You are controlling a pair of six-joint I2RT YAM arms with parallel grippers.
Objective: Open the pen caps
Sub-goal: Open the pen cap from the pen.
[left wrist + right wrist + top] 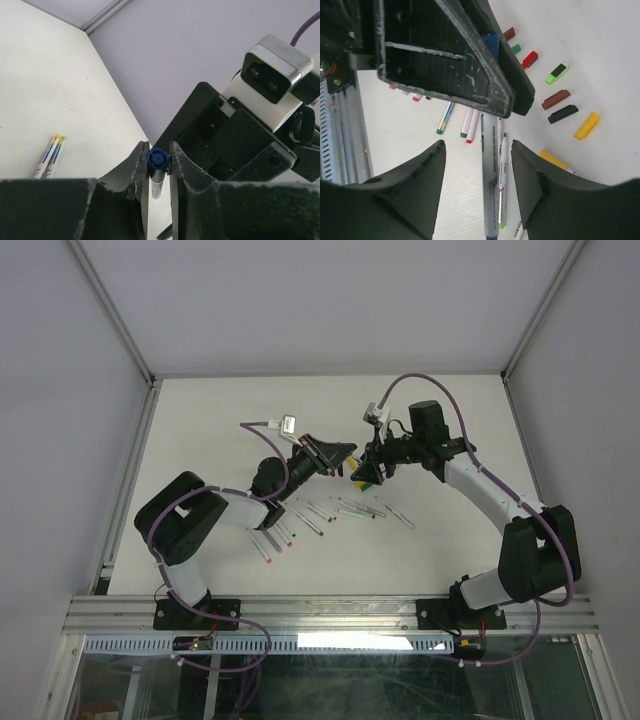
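The fingers of my left gripper reach past the blue cap onto the pen's body, so my right gripper should hold the body of the pen while my left gripper takes only the cap [158,158].
My left gripper [159,150] is shut on a pen with a blue cap [158,159], gripped at the capped end. In the right wrist view its grey barrel [490,175] runs down from the left gripper's black fingers [470,65] into the gap of my right gripper [477,145]. That gripper is open, with its jaws standing either side of the barrel and not touching it. In the top view the left gripper [343,462] and right gripper [366,473] meet above mid-table. Several loose pen caps lie on the table: red [530,59], brown [556,99], black [563,113], yellow [586,125].
Several pens [330,512] lie in a loose row on the white table [220,420] below the grippers. An uncapped green-ended pen [502,185] lies under the held barrel. Two pens [50,156] lie side by side in the left wrist view. The enclosure walls stand at the table's far edge.
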